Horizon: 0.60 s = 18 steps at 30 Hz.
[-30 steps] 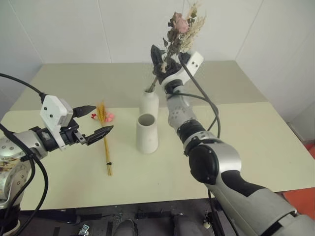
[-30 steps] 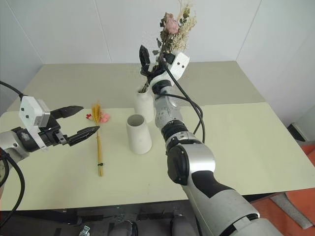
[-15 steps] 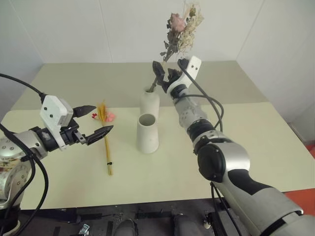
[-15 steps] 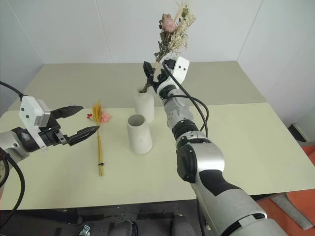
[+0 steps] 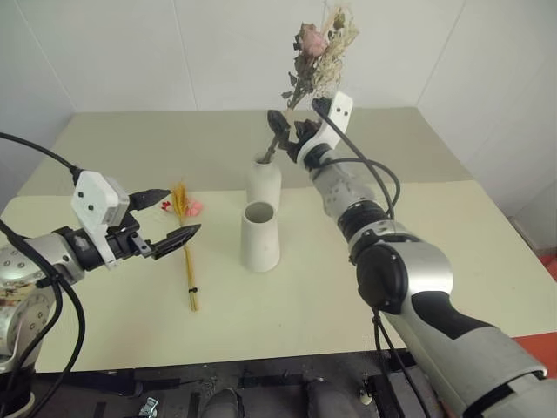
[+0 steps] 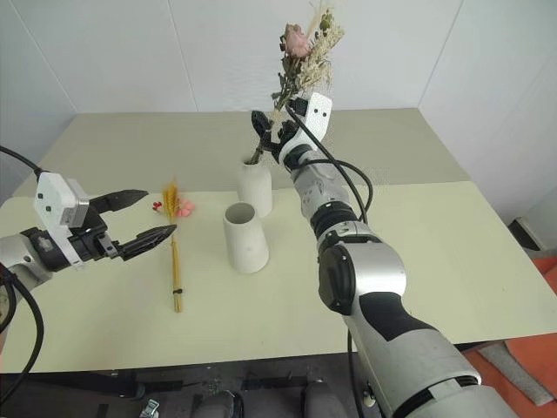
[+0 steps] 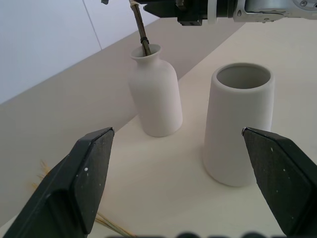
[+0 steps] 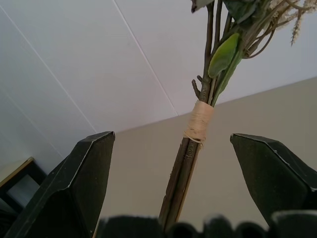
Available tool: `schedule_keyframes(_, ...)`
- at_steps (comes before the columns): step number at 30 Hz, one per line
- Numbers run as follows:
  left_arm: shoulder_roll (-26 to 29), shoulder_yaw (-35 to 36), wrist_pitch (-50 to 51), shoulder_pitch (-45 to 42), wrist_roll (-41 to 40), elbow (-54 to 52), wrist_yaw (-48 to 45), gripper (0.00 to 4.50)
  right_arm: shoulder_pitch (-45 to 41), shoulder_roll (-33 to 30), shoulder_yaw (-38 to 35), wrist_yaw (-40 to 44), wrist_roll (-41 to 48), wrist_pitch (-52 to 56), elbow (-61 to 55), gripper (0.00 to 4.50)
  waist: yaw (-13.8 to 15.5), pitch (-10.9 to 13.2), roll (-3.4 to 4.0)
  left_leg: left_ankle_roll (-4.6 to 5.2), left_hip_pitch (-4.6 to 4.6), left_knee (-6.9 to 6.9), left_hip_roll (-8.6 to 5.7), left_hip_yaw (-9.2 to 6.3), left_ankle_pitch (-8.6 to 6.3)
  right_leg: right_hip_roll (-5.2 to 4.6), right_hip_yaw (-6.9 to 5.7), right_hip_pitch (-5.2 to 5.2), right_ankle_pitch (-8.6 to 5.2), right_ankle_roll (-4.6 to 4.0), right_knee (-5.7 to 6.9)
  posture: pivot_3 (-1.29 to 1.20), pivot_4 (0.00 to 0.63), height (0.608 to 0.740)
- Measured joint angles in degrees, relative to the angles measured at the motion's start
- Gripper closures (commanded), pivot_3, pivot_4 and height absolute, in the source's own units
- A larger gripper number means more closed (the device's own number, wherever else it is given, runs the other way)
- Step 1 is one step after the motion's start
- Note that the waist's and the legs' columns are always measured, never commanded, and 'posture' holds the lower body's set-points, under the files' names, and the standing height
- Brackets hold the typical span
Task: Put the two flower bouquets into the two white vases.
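Observation:
My right gripper is facing a leaning rose bouquet with its stem shallow in the bottle vase's opening, so it should grip below the bouquet's wrap (image 8: 179,176), straighten the bouquet and lower it.
The bushy bouquet of pale pink roses (image 5: 316,45) stands with its dark stem in the slim bottle vase (image 5: 264,184) and leans to the right. My right gripper (image 5: 286,129) is open just above the vase mouth. The tied stem (image 8: 197,130) rises between its fingers and touches neither. The wide cone vase (image 5: 261,237) stands empty in front of the bottle vase. The slim yellow-stemmed bouquet (image 5: 186,253) lies flat on the table left of the vases. My left gripper (image 5: 181,211) hovers open over that bouquet's flower end, pointing at the vases (image 7: 157,94).
The pale table (image 5: 452,261) has a seam across its middle, and white walls stand behind it and to the right. Cables run along both arms.
My right hand has moved down and shifted slightly right, staying open around the stem. The rose bouquet stays in the bottle vase. My left arm has not moved.

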Motion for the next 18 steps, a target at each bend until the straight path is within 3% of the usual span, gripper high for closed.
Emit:
schedule_keyframes(4,0.0,0.3,0.0,0.7,0.0,-0.2,0.2,0.00,-0.1,0.0,-0.2,0.0,-0.1,0.2,0.6,0.02,0.0,0.0,0.00,0.00,0.00,0.00,0.00,0.00,0.00,0.00,0.00,0.00,0.00,0.00,0.00,0.00,0.150,0.740)
schedule_keyframes(7,0.0,0.7,0.0,1.0,0.0,-0.4,0.7,0.00,-0.6,0.0,-0.4,0.0,-0.1,0.8,1.2,0.64,0.0,0.0,0.00,0.00,0.00,0.00,0.00,0.00,0.00,0.01,0.00,0.00,0.00,0.00,0.00,0.00,0.150,0.740)
schedule_keyframes(18,0.0,0.9,0.1,1.4,0.0,-0.7,0.9,0.00,-1.2,0.5,-0.9,-0.6,-1.0,3.0,1.5,4.47,0.0,0.0,0.00,0.00,0.00,0.00,0.00,0.00,0.00,0.00,0.00,0.00,0.00,0.00,0.00,0.00,0.150,0.740)
